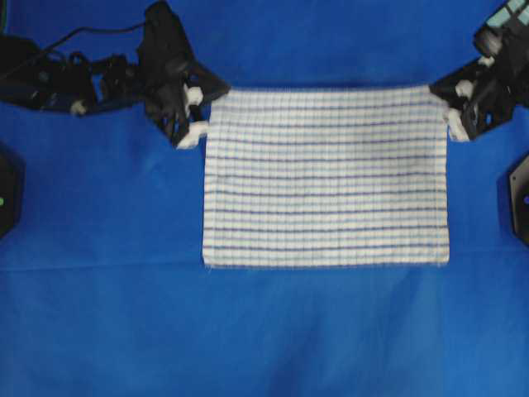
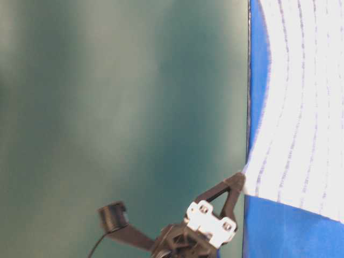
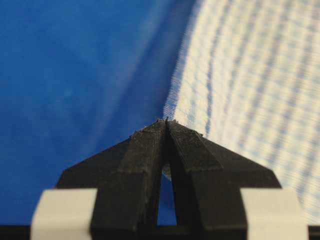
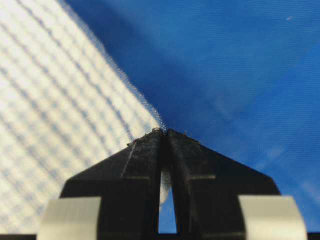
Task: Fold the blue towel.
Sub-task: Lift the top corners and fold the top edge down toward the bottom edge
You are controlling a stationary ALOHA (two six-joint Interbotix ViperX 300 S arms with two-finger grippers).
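Observation:
Next, I release the blue-striped white towel's far corner, now pinched at the gripper's tips, with my right gripper on the same side edge of the towel (image 1: 448, 239), just short of the towel's near corner.
The towel (image 1: 326, 178), white with thin blue stripes, lies spread as a rectangle on the plain blue sheet (image 1: 264, 331). My left gripper (image 1: 216, 91) is at its far left corner and my right gripper (image 1: 438, 89) at its far right corner. In the left wrist view the gripper (image 3: 166, 121) is shut, with the towel (image 3: 250, 85) corner pinched at its tips. The right wrist view shows the same: gripper (image 4: 165, 131) shut on the towel (image 4: 55, 100) corner, cloth showing between the jaws. The table-level view shows the towel (image 2: 301, 107) pulled to one gripper's tip.
The solid blue sheet covers the whole table, with a faint crease (image 1: 99, 269) running across just below the towel's near edge. Black arm bases sit at the left edge (image 1: 7, 192) and right edge (image 1: 521, 198). A cable (image 1: 74, 35) trails behind the left arm.

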